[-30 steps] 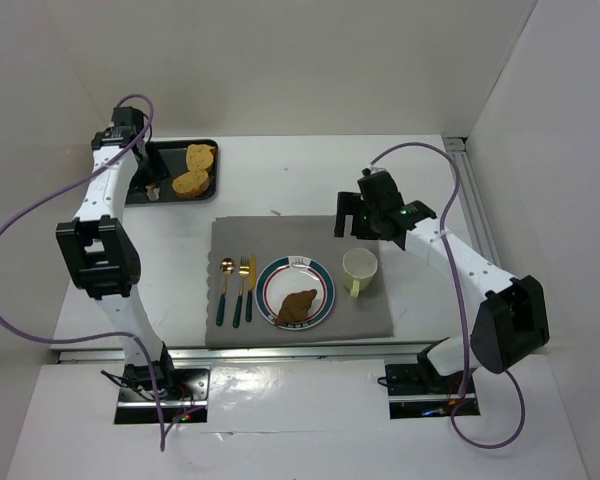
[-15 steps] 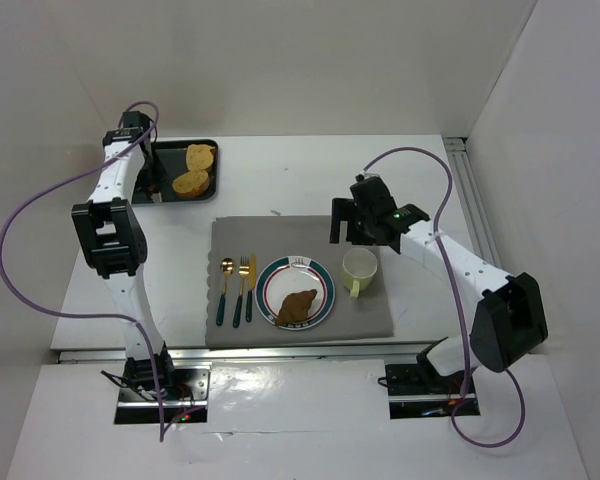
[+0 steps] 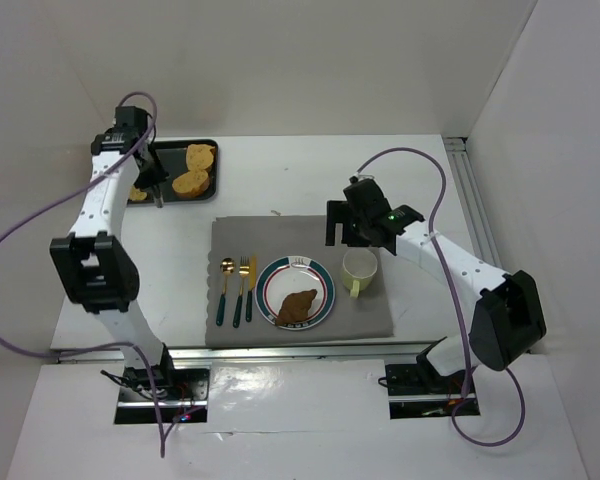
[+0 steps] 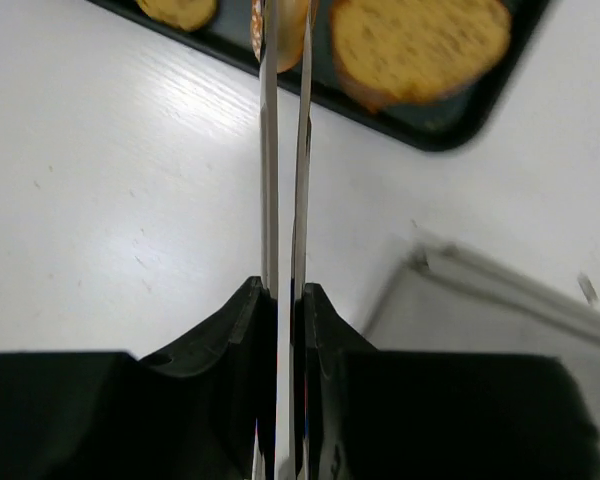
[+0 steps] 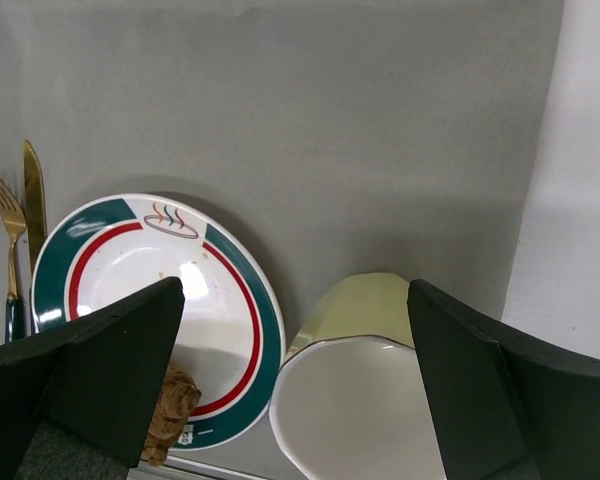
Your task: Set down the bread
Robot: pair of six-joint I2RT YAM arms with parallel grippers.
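Note:
The robot's left gripper will release the small orange piece of bread on the green-rimmed plate [image 3: 308,282], just beyond the brown bread.
A dark brown, lumpy chicken drumstick [image 3: 298,305] lies on the green-rimmed plate [image 3: 321,274]; it also shows in the right wrist view [image 5: 170,415]. My left gripper [image 3: 153,195] is at the near edge of the black tray [image 3: 170,152], its jaws nearly closed. In its wrist view the thin fingertips [image 4: 285,20] end right at a small rounded orange piece of bread [image 4: 256,35]. I cannot tell whether that piece is pinched. My right gripper [image 3: 345,225] hangs open above the mat, with the cup [image 5: 370,410] just in front of it.
Two larger yellow-orange pastries [image 3: 200,155] [image 3: 190,183] lie on the tray. A grey mat [image 3: 280,235] carries the plate, a pale green cup [image 3: 359,268], and a spoon, fork and knife [image 3: 242,290] on the plate's left. Walls close in on three sides.
The left gripper's jaws have closed at the tray while its arm shifted. The right gripper drifted slightly left, staying open over the cup.

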